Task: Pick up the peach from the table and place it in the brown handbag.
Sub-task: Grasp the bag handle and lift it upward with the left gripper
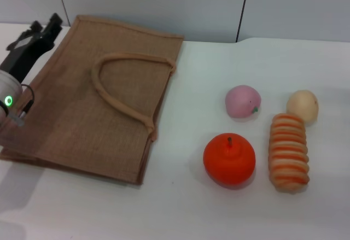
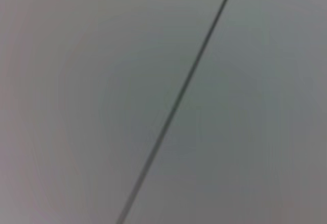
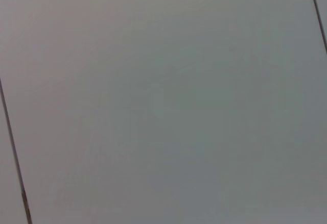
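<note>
The robot's left gripper will close on the bend in the handle (image 1: 96,71) of the brown handbag, because lifting the handle there opens the bag for the peach.
The peach (image 1: 243,101) is small, round and pale pink with a tiny green mark, and lies on the white table (image 1: 219,212) right of centre. The brown handbag (image 1: 93,109) lies flat on the left, its looped handle folded back over it and pointing left. My left gripper (image 1: 46,23) is raised over the bag's far left corner, open and empty, far from the peach. My right gripper is out of view. Both wrist views show only a grey wall panel with a dark seam (image 2: 179,96).
A bright orange round fruit with a stem (image 1: 229,159) lies just in front of the peach. A striped orange bread roll (image 1: 288,152) and a pale beige round fruit (image 1: 302,105) lie to the right. A grey panelled wall (image 1: 164,5) runs behind the table.
</note>
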`<state>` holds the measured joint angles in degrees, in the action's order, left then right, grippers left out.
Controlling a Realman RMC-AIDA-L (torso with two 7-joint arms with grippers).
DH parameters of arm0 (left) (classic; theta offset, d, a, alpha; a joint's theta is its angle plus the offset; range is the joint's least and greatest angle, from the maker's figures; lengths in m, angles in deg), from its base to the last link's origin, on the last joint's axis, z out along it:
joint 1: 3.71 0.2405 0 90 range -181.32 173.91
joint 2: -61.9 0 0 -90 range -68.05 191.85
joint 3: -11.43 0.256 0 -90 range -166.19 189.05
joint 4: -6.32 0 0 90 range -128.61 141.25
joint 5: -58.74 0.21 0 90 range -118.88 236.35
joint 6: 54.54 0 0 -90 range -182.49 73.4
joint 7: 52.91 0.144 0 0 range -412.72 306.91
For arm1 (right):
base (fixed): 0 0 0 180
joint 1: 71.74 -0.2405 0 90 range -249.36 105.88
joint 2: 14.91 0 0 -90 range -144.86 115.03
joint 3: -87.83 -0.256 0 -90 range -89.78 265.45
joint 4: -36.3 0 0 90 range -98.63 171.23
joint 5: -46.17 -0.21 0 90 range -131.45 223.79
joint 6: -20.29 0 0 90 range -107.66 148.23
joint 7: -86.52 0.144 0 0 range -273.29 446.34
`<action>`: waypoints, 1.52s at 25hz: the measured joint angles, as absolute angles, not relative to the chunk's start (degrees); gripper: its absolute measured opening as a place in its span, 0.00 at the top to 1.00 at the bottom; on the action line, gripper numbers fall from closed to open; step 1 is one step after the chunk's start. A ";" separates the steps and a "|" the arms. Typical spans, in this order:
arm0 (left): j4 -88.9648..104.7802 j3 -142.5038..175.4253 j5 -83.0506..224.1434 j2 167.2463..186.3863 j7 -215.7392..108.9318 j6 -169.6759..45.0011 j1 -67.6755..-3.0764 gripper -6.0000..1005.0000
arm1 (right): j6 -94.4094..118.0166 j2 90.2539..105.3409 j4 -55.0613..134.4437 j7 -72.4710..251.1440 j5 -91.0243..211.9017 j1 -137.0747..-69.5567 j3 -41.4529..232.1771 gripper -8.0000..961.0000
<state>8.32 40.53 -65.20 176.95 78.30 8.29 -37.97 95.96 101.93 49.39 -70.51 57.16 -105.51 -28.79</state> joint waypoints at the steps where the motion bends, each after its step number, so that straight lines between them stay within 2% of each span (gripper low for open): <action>1: 8.85 40.52 -62.97 176.55 75.69 7.56 -38.20 0.39 | 95.96 101.92 49.39 -70.52 57.15 -105.49 -28.79 0.08; 5: 12.57 40.52 -52.99 175.42 63.21 5.52 -38.45 0.39 | 95.96 101.90 49.39 -70.70 57.15 -105.39 -28.79 0.08; 10: 23.49 40.51 -36.12 175.26 40.28 4.47 -38.05 0.39 | 95.96 101.83 49.39 -70.71 57.16 -105.30 -28.79 0.08; 13: 32.08 40.52 -23.74 176.07 24.80 4.68 -38.28 0.39 | 95.96 101.79 49.39 -70.69 57.15 -105.31 -28.79 0.08; 16: 42.91 40.59 -7.26 177.97 9.19 4.82 -39.71 0.39 | 95.96 101.80 49.39 -70.63 57.16 -105.41 -28.79 0.08; 30: 55.61 50.68 25.62 177.96 -19.25 4.15 -45.02 0.39 | 95.96 101.81 49.39 -70.56 57.11 -105.58 -28.79 0.08; 38: 49.31 57.50 27.62 177.76 -18.45 -1.55 -48.56 0.39 | 95.96 101.81 49.39 -70.50 57.16 -105.84 -28.79 0.08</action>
<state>49.31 57.50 27.62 177.76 -18.45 -1.55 -48.56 95.96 101.81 49.39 -70.50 57.16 -105.84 -28.79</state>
